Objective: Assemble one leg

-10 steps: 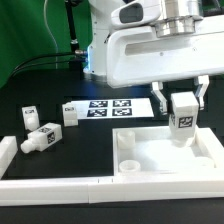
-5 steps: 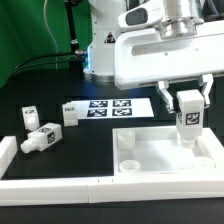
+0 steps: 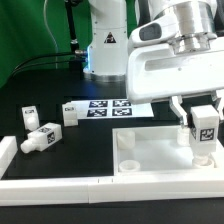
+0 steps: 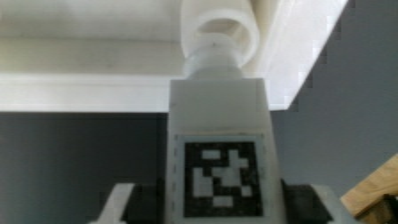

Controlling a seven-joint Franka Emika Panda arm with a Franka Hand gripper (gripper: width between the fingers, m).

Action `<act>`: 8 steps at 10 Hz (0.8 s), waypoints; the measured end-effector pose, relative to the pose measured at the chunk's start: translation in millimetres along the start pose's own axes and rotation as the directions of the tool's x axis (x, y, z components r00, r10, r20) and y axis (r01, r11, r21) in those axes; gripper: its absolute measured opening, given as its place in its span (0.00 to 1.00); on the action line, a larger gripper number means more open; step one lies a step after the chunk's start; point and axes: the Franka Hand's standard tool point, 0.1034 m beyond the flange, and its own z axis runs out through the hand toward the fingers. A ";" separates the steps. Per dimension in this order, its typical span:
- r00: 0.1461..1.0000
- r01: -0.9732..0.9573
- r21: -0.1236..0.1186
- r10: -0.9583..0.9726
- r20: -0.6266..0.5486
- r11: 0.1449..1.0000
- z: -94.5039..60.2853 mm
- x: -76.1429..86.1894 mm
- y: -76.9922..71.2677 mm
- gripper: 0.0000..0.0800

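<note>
Next, I lower the white leg into the round hole (image 3: 203, 163) (image 4: 217, 33) beneath its neck, at the corner of the panel, before I let go.
My gripper (image 3: 203, 122) is shut on a white leg (image 3: 204, 132) with a black-and-white tag, held upright above the near right corner of the large flat white panel (image 3: 160, 156). In the wrist view the leg (image 4: 221, 130) runs down from between my fingers, its narrow neck pointing at a round white hole rim (image 4: 226, 28) on the panel. I cannot tell whether the neck touches the hole. Three more legs lie on the black table at the exterior view's left: one (image 3: 40, 137), one (image 3: 29, 116) and one (image 3: 70, 112).
The marker board (image 3: 112, 107) lies behind the panel. A long white border rail (image 3: 60, 187) runs along the front, with a raised end (image 3: 8, 152) at the left. A round hole (image 3: 129, 165) shows in the panel's near left corner.
My gripper has carried the leg a short way toward the exterior view's right and a little lower, over the panel's near right corner. The other legs have not moved.
</note>
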 end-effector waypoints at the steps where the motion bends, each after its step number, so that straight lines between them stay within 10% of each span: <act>1: 1.000 0.000 0.000 0.000 0.006 1.000 2.3 -3.3 -0.1 0.36; 8: 1.000 0.000 -0.007 0.000 -0.022 1.000 9.7 -18.7 -6.2 0.36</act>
